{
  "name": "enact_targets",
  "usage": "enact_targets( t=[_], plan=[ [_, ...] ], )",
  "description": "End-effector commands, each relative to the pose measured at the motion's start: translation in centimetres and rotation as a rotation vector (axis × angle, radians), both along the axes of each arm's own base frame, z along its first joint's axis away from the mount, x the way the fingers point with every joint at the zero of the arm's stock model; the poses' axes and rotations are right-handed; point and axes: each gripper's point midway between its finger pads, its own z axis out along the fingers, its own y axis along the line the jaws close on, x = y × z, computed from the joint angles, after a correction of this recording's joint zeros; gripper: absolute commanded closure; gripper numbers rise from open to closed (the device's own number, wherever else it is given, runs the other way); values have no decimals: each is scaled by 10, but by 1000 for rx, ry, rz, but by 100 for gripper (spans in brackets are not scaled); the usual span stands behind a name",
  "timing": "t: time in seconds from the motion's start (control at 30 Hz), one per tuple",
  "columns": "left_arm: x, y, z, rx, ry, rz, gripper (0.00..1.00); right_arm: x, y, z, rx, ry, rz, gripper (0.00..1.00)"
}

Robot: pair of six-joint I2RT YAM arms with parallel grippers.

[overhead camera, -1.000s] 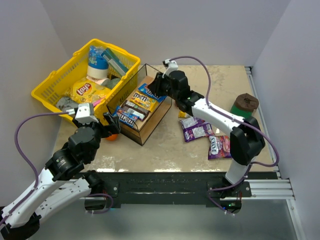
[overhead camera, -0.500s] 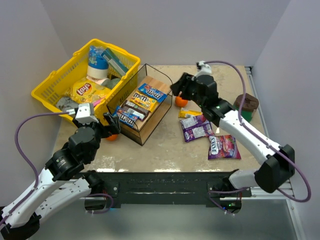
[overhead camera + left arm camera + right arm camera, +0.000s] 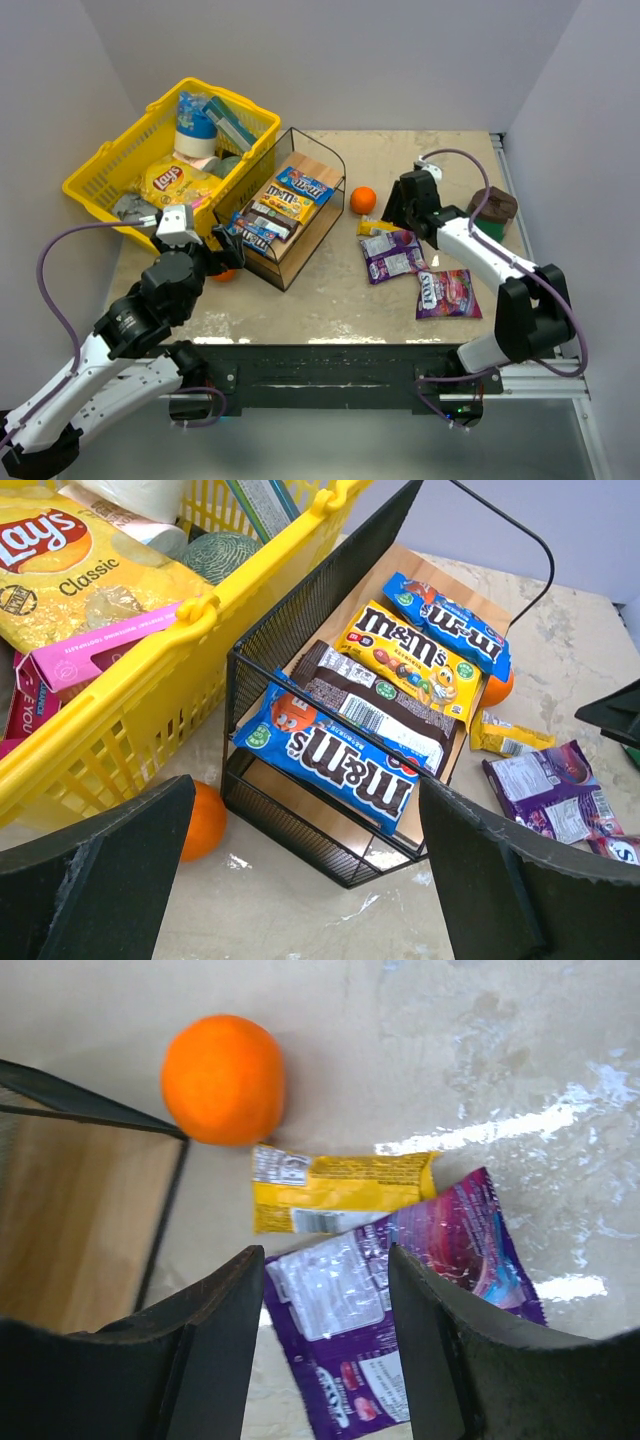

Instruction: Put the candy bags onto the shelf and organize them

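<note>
My right gripper is to grab the small yellow bag next, by the outer end (image 3: 396, 229) (image 3: 424, 1176), which faces away from the shelf.
The black wire shelf (image 3: 287, 271) with wooden boards stands mid-table and holds several candy bags: two blue (image 3: 335, 762), (image 3: 450, 622), a brown one (image 3: 385, 710) and a yellow one (image 3: 410, 672). Loose on the table lie a small yellow bag (image 3: 340, 1192), a purple bag (image 3: 392, 254) and a pink-purple bag (image 3: 448, 294). My right gripper (image 3: 325, 1310) is open and empty, just above a purple bag (image 3: 400, 1310). My left gripper (image 3: 300, 880) is open and empty, hovering in front of the shelf's near corner.
A yellow basket (image 3: 100, 170) with a Lay's bag (image 3: 175, 182) and other goods stands at the back left. One orange (image 3: 363, 199) lies right of the shelf, another (image 3: 205, 818) at its near-left corner. A brown-topped green container (image 3: 492, 208) sits at the right edge.
My right gripper has drawn back from the shelf to the right, past the orange, and now hangs over the loose purple bag. The left arm has shifted only slightly.
</note>
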Motion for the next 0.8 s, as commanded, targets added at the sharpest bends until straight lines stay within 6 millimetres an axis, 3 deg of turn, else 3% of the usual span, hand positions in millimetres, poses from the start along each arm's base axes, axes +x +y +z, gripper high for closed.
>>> enact_targets(
  t=[0.0,0.13,0.23,0.6,0.77],
  plan=[
    [3,-5,2,-16,-12,-9,1,3,-15,-16,-116,44,-19,44],
    [3,-5,2,-15,-11,-8,1,-3,-10,-55,-123,142,2,46],
    [3,-4,1,-13,-11,-3,0,-20,-7,-83,-100,203,16,49],
    [3,-3,1,-9,-11,4,0,-80,51,-101,62,207,50,50],
    [3,-2,2,-15,-14,6,1,-91,57,-96,104,195,36,50]
  ],
)
